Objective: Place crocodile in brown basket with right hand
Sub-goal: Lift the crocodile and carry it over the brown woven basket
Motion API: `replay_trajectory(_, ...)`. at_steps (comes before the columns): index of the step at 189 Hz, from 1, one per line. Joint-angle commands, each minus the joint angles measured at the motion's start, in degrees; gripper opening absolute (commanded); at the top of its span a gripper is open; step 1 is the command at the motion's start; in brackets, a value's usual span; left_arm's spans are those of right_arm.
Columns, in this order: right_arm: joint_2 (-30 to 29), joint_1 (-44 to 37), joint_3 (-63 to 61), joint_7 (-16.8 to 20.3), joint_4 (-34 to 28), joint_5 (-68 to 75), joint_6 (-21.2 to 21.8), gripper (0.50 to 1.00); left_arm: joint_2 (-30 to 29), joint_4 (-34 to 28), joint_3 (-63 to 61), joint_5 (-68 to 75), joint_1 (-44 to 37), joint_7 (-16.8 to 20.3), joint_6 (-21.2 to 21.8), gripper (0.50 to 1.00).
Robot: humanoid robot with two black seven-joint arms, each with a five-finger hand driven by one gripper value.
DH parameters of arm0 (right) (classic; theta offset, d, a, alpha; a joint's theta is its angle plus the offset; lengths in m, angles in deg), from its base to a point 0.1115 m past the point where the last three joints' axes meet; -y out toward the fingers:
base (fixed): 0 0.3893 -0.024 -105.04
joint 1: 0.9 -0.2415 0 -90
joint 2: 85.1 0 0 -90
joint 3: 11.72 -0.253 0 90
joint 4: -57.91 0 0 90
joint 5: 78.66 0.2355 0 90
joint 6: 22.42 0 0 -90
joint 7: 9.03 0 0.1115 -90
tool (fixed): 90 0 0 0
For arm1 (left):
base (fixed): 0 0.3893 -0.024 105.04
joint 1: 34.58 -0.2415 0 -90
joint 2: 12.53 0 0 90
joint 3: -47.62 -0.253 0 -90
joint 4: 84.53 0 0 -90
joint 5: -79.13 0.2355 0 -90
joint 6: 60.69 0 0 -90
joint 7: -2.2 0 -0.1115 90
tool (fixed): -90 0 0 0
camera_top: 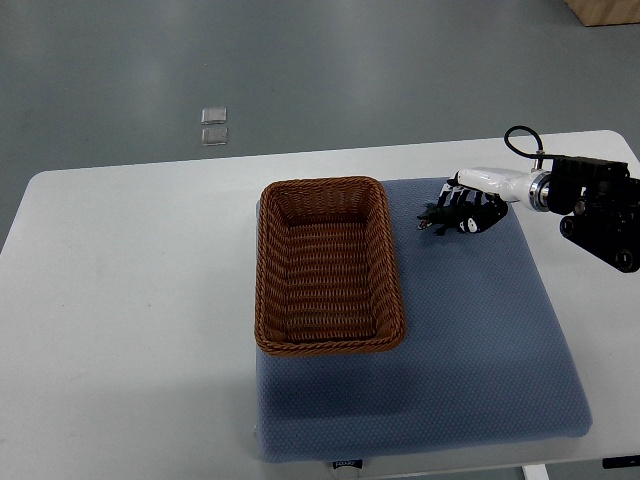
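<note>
Next, I release the crocodile from my right gripper so that it rests on the bottom of the brown basket (314, 233), toward the far end of the basket.
A brown wicker basket (330, 265) lies on the blue mat, left of centre, and holds nothing. To its right, near the mat's far edge, a small dark crocodile toy (436, 217) lies with its head toward the basket. My right hand (470, 213) comes in from the right edge and its dark fingers are curled over the crocodile's rear half. The toy's tail is hidden under the fingers. The left hand does not show.
A blue padded mat (470, 360) covers the right part of the white table (130, 300). Two small clear squares (213, 125) lie on the grey floor beyond the table. A wooden box corner (605, 10) shows at the top right.
</note>
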Motion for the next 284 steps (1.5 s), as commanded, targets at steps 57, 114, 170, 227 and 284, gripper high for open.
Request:
replay_trajectory(57,0.0,-1.4,-0.5,-2.7,-0.1,0.7,0.2,0.5,0.0,0.0,0.0,0.0,0.0,0.0,0.0,1.0)
replay_trajectory(114,0.1,-3.6,-1.1,-5.2,-0.6,1.0,0.0,0.5,0.0,0.0,0.0,0.0,0.0,0.0,0.0,1.0)
replay_trajectory(170,0.6,-5.7,-3.1,-6.5,-6.5,2.9,0.1,0.5,0.0,0.0,0.0,0.0,0.0,0.0,0.0,1.0)
replay_trajectory(227,-0.8,-5.3,-2.9,-8.2,-15.3,2.2,-0.3,0.5,0.0,0.0,0.1,0.0,0.0,0.0,0.0,1.0)
replay_trajectory(284,-4.0,-4.2,-2.2,-8.2,-17.1,1.3,-0.8,0.5,0.0,0.0,0.0,0.0,0.0,0.0,0.0,1.0)
